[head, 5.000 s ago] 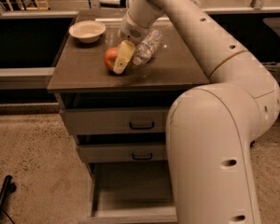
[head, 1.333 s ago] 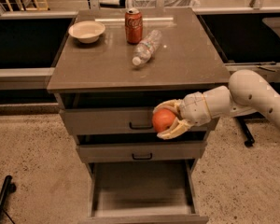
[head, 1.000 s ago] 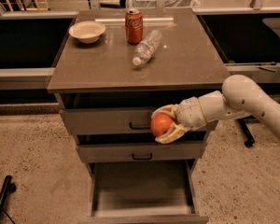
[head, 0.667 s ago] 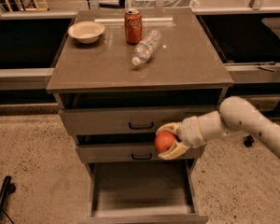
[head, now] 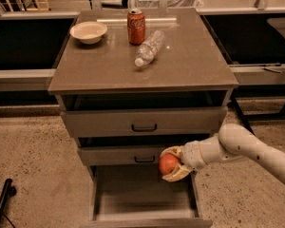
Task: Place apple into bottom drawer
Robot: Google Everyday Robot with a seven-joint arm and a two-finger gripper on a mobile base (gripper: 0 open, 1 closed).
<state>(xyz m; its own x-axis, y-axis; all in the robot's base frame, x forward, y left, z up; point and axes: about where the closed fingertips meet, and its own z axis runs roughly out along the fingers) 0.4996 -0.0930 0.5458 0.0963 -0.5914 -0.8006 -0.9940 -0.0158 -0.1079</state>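
The apple will be released from my gripper near the middle of the bottom drawer's grey bottom (head: 150, 198).
My gripper (head: 173, 164) is shut on the red-orange apple (head: 168, 164) and holds it in front of the middle drawer, just above the right rear part of the bottom drawer (head: 145, 194). The bottom drawer is pulled out and its flat grey floor is bare. The arm reaches in from the right.
On the cabinet top (head: 190, 65) stand a white bowl (head: 89, 31), a red soda can (head: 136, 26) and a plastic bottle (head: 149, 47) lying on its side. The top drawer (head: 109, 122) and the middle drawer (head: 118, 156) are closed. A black pole (head: 1, 207) lies on the floor at left.
The gripper has carried the apple from the cabinet top down past the upper drawers to just above the open bottom drawer.
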